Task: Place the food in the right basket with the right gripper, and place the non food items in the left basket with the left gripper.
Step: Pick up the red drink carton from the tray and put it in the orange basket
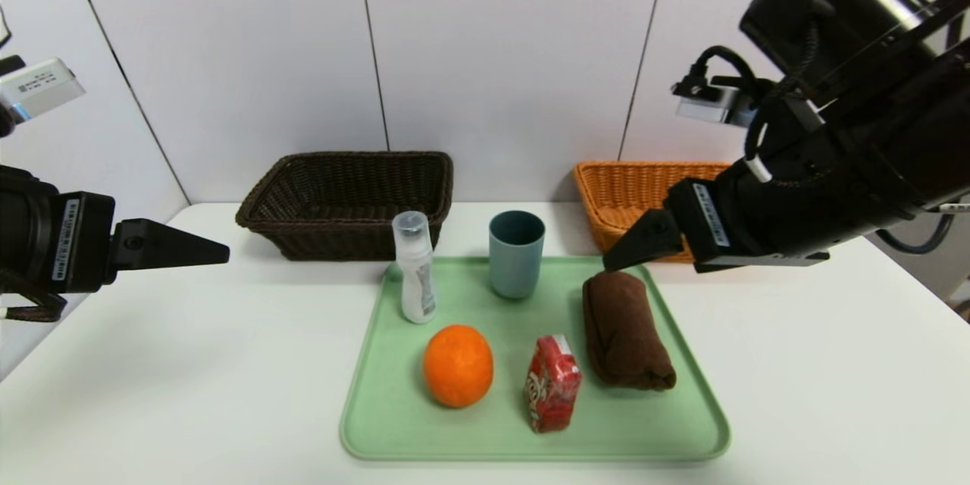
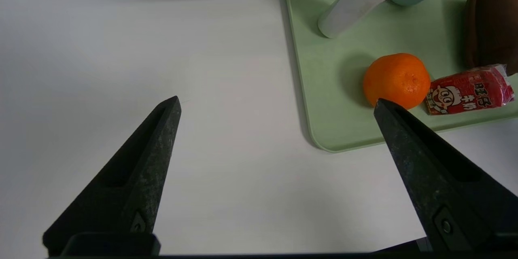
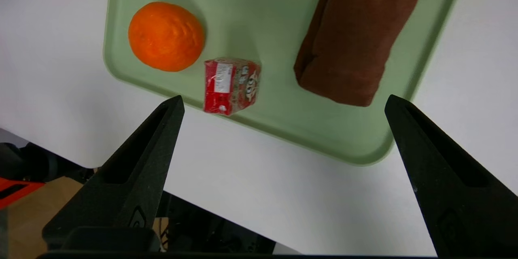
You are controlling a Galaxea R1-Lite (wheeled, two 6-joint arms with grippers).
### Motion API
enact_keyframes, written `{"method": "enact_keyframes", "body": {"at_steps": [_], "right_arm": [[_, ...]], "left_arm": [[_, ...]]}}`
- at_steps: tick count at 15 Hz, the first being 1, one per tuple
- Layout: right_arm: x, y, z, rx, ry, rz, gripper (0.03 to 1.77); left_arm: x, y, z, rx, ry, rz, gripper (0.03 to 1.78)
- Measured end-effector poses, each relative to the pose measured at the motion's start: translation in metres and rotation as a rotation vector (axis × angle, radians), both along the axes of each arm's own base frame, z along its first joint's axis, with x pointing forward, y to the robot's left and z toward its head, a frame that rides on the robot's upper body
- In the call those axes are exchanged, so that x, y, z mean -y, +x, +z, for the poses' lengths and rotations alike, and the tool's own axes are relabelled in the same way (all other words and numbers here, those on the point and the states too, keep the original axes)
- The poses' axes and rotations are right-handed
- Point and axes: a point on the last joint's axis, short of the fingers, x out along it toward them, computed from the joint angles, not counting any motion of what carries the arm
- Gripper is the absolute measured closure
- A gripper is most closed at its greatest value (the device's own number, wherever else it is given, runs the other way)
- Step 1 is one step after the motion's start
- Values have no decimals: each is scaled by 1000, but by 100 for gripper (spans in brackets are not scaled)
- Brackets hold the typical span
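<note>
The red drink carton stands on the green tray between the orange and the towel. My right gripper will close on the upper half (image 1: 555, 365) (image 3: 226, 83) of it.
On a green tray (image 1: 682, 424) sit an orange (image 1: 458, 364), a red drink carton (image 1: 552, 383), a rolled brown towel (image 1: 624, 330), a teal cup (image 1: 516, 253) and a white bottle (image 1: 415, 267). Behind the tray, the dark brown basket (image 1: 348, 201) is on the left and the orange basket (image 1: 636, 193) on the right. My right gripper (image 3: 283, 103) hovers open and empty above the tray's near edge, between the carton and the near right corner. My left gripper (image 2: 277, 101) hangs open and empty over bare table left of the tray, with the orange (image 2: 396, 79) beyond one fingertip.
The white table (image 1: 189, 379) stretches wide on both sides of the tray. Its front edge (image 3: 170, 188) shows in the right wrist view, with floor and dark gear below. A white panelled wall stands right behind the baskets.
</note>
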Motion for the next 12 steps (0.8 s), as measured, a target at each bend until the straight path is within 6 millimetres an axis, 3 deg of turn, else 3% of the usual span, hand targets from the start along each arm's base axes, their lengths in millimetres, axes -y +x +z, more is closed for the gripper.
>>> {"method": "enact_keyframes", "body": {"at_steps": [7, 12], "right_arm": [[-77, 4, -31, -134, -54, 44, 9], [-99, 5, -57, -158, -201, -10, 9]], "left_arm": [[12, 6, -7, -63, -29, -22, 12], [11, 3, -7, -58, -31, -22, 12]]}}
